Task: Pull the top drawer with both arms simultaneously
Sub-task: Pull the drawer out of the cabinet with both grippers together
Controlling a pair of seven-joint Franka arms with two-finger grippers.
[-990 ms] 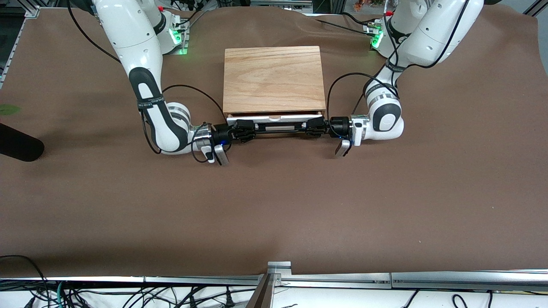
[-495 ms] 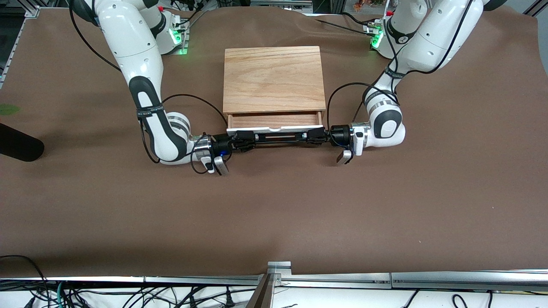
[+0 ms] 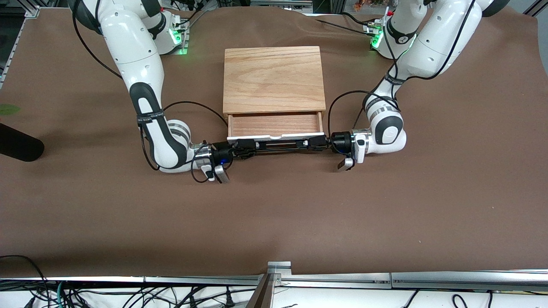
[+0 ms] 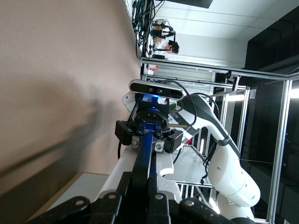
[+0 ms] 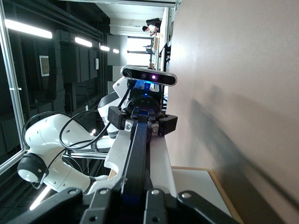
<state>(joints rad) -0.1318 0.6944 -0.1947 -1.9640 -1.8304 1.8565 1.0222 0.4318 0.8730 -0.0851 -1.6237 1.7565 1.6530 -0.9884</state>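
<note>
Next, my left gripper releases the black handle over the brown cloth (image 3: pixel 278 163) just in front of the white front panel.
The wooden box (image 3: pixel 273 79) stands mid-table. Its top drawer (image 3: pixel 274 124) is slid partly out toward the front camera, showing its light-wood floor. A black wire handle (image 3: pixel 276 145) runs along the white front panel (image 3: pixel 274 137). My left gripper (image 3: pixel 316 143) is shut on the handle's end toward the left arm. My right gripper (image 3: pixel 245 150) is shut on the handle's other end. In the left wrist view my left gripper (image 4: pixel 138 179) clamps the handle (image 4: pixel 145 156). In the right wrist view my right gripper (image 5: pixel 135 186) clamps the handle (image 5: pixel 138 149). The lower front panel shows in both wrist views.
A black object (image 3: pixel 17 147) and a green leaf (image 3: pixel 8 110) lie at the table edge toward the right arm's end. An aluminium rail (image 3: pixel 278 273) with cables runs along the edge nearest the front camera. Brown cloth (image 3: pixel 274 214) covers the table.
Both grippers have moved toward the front camera with the handle. The top drawer has slid from almost closed to well out of the box.
</note>
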